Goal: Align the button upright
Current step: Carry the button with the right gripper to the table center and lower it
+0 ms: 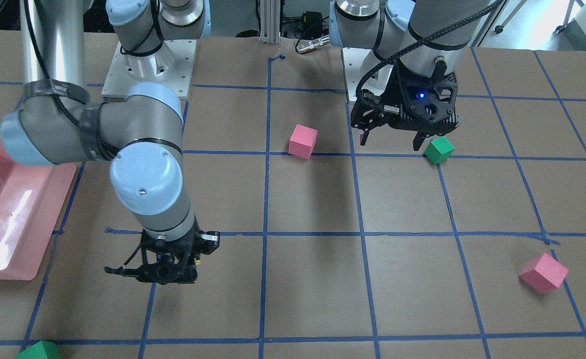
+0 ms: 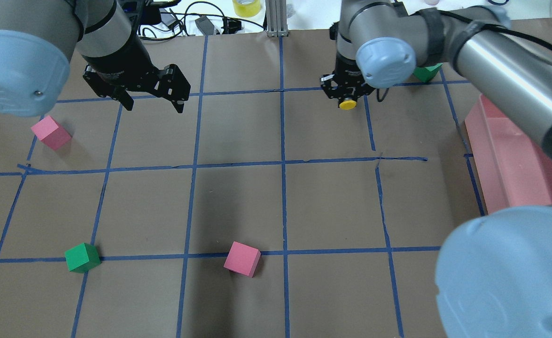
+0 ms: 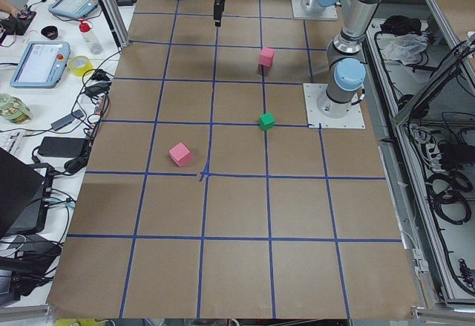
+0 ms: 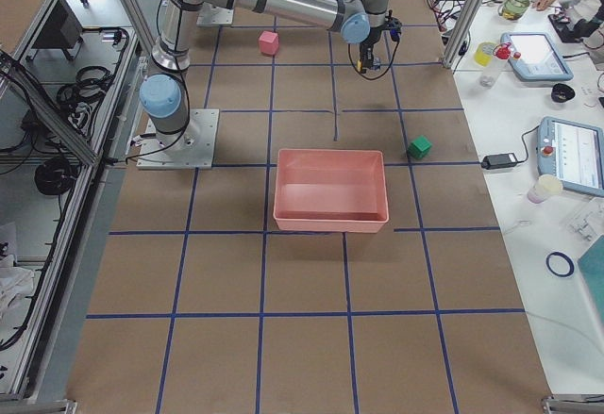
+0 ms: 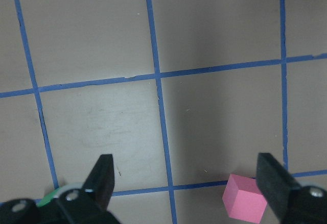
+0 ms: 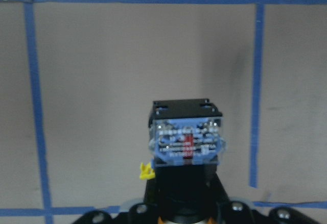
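Observation:
My right gripper should set the button down beside the blue tape line [image 1: 272, 278] [image 6: 24, 118] that runs past the middle pink cube.
The button [image 2: 347, 104] shows its round yellow cap in the overhead view, just under my right gripper [image 2: 347, 96], which is shut on it. In the right wrist view the button's [image 6: 186, 142] blue and silver terminal base faces the camera, with the black body below it. From the front, my right gripper [image 1: 173, 267] hangs low over the table; whether the button touches it I cannot tell. My left gripper [image 2: 151, 101] is open and empty, well above the table, and also shows from the front [image 1: 390, 143] and in its wrist view [image 5: 189, 183].
A pink tray [image 2: 506, 159] stands at the right edge. One pink cube [image 2: 50, 133] lies far left and another [image 2: 242, 258] near the middle. One green cube [image 2: 82, 257] lies near left and another [image 2: 427, 72] behind the right arm. Blue tape grids the table.

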{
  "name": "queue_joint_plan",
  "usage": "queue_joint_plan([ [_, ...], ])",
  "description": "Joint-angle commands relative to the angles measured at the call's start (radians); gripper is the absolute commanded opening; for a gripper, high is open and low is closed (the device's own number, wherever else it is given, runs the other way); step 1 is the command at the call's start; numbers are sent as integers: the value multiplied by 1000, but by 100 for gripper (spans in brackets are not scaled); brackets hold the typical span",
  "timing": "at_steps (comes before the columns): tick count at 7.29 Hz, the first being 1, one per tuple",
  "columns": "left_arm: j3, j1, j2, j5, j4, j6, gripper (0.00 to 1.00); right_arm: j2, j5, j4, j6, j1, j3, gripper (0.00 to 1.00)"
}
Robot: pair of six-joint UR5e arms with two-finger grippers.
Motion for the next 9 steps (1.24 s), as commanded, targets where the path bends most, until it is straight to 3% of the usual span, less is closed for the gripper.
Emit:
queue_joint_plan([
  [1,-1,0,0,-1,0,0,100,105,82,-48,109,100,-70,0],
  [3,-3,0,-2,-3,0,0,100,177,106,-101,192,164,-88,0],
  [7,-3,0,-3,-6,0,0,100,190,92,-118,166,167,-47,2],
  [8,-3,0,-3,-6,0,0,100,184,92,-135,133,167,-35,7],
  [9,-3,0,-3,-6,0,-2,100,184,92,-152,110,167,-33,19],
])
